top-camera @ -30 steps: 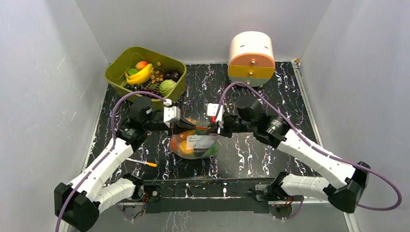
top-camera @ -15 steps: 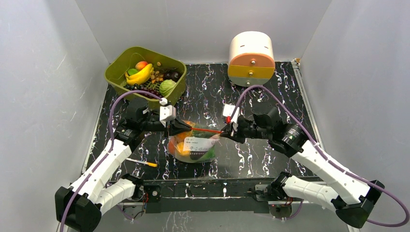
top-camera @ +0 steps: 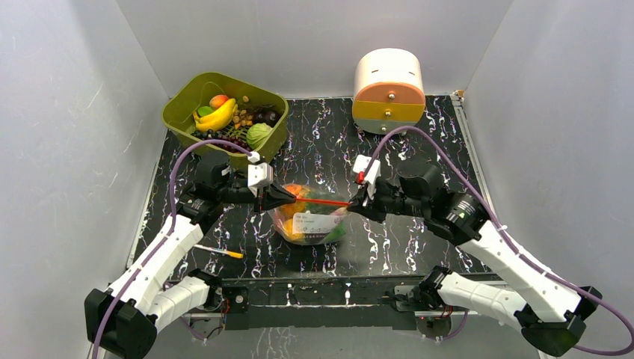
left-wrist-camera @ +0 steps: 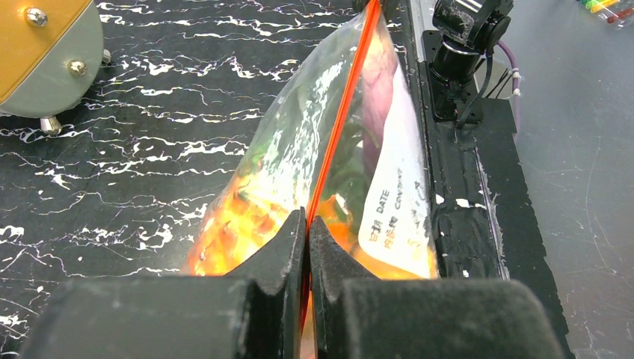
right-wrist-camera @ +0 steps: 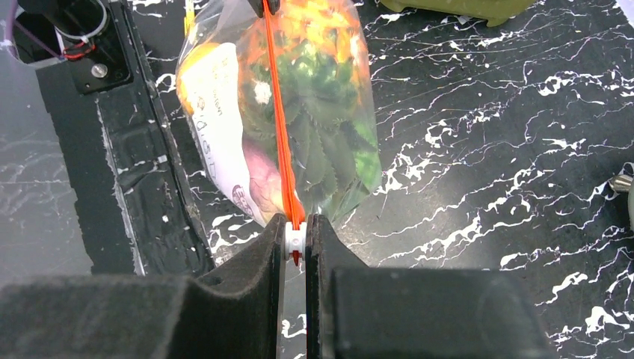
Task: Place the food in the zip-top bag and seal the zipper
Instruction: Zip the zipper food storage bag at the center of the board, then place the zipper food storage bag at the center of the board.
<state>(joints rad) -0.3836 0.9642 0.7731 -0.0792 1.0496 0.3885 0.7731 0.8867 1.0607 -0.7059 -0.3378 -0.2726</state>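
Next, my right gripper releases the white slider, so that it lays the zip-top bag, now hanging above the table, down on the dark marbled table [top-camera: 322, 206] between my two grippers.
The clear zip-top bag [top-camera: 310, 223] hangs between my two grippers above the dark marbled table, with orange pieces [top-camera: 295, 194], green lettuce [right-wrist-camera: 321, 142] and a purple piece [left-wrist-camera: 377, 82] of food inside. Its red-orange zipper [top-camera: 323, 201] is stretched taut and straight. My left gripper [top-camera: 288, 198] is shut on the zipper's left end [left-wrist-camera: 308, 224]. My right gripper [top-camera: 351, 203] is shut on the white slider [right-wrist-camera: 295, 238] at the zipper's right end. The bag also shows in the left wrist view [left-wrist-camera: 299, 164] and the right wrist view [right-wrist-camera: 224, 112].
A green basket [top-camera: 179, 112] with more toy fruit stands at the back left. A white and orange drawer box [top-camera: 388, 90] stands at the back right. A yellow-tipped pen [top-camera: 220, 252] lies at the front left, by the black front rail [top-camera: 329, 288].
My right gripper has slid right along the zipper with the slider, stretching the strip longer. The bag has shifted slightly right. The left gripper has held its end.
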